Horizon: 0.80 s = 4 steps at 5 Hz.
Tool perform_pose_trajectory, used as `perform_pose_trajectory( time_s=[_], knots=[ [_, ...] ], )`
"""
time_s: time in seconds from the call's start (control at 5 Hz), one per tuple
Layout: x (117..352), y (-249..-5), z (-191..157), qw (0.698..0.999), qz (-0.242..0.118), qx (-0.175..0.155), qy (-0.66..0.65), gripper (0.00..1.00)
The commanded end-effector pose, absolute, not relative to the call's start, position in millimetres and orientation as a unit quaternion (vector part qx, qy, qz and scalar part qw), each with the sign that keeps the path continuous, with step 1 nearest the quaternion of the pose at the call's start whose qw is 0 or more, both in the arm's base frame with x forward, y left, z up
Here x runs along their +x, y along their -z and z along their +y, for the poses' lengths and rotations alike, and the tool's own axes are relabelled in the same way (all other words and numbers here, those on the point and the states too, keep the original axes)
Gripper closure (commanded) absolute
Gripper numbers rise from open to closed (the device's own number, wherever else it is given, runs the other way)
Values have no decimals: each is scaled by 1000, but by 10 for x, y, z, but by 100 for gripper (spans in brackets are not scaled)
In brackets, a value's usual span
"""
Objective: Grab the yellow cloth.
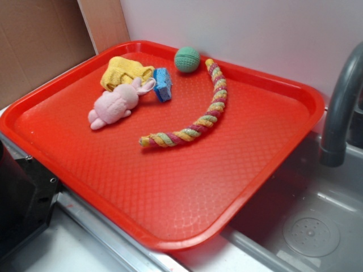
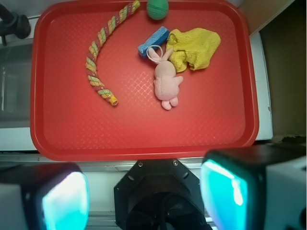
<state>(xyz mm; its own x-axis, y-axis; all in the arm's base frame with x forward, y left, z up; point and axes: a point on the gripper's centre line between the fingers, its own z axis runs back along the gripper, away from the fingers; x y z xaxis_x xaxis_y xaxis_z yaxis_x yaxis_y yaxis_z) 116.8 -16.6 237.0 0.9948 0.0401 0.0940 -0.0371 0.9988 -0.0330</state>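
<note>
My gripper is going to close on the yellow cloth's near edge [image 1: 106,83] [image 2: 197,66], beside the pink plush bunny's body and away from the blue sponge.
The yellow cloth [image 1: 126,72] [image 2: 196,48] lies crumpled at the far corner of the red tray [image 1: 170,241] [image 2: 144,127]. It touches the ears of a pink plush bunny [image 1: 116,105] [image 2: 166,81]. In the wrist view my gripper [image 2: 144,196] is open, its cyan-padded fingers [image 2: 64,201] wide apart with nothing between them. It hangs high over the robot's black base, just outside the tray's near edge and far from the cloth. The exterior view does not show the gripper.
A blue sponge [image 1: 163,84] [image 2: 153,41] lies beside the cloth and bunny. A green ball [image 1: 187,59] [image 2: 157,8] sits at the tray's back rim. A multicoloured twisted rope [image 1: 198,116] [image 2: 98,62] curves across the tray. A grey faucet [image 1: 340,102] and sink [image 1: 306,226] stand beside the tray.
</note>
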Motion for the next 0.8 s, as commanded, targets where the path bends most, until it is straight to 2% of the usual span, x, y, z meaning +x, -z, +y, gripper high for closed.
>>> perform_pose_trajectory(
  time_s=[0.0,0.2,0.4,0.6],
  knots=[
    [1168,-2370,-166,999,-47,-16,-19,0],
    [1447,-1871,334,990,-13,-2,-143,0],
    [1856,-1673,605,958,-114,-30,-261,0],
    [2233,-1295,916,920,-119,13,-373,0]
  ],
)
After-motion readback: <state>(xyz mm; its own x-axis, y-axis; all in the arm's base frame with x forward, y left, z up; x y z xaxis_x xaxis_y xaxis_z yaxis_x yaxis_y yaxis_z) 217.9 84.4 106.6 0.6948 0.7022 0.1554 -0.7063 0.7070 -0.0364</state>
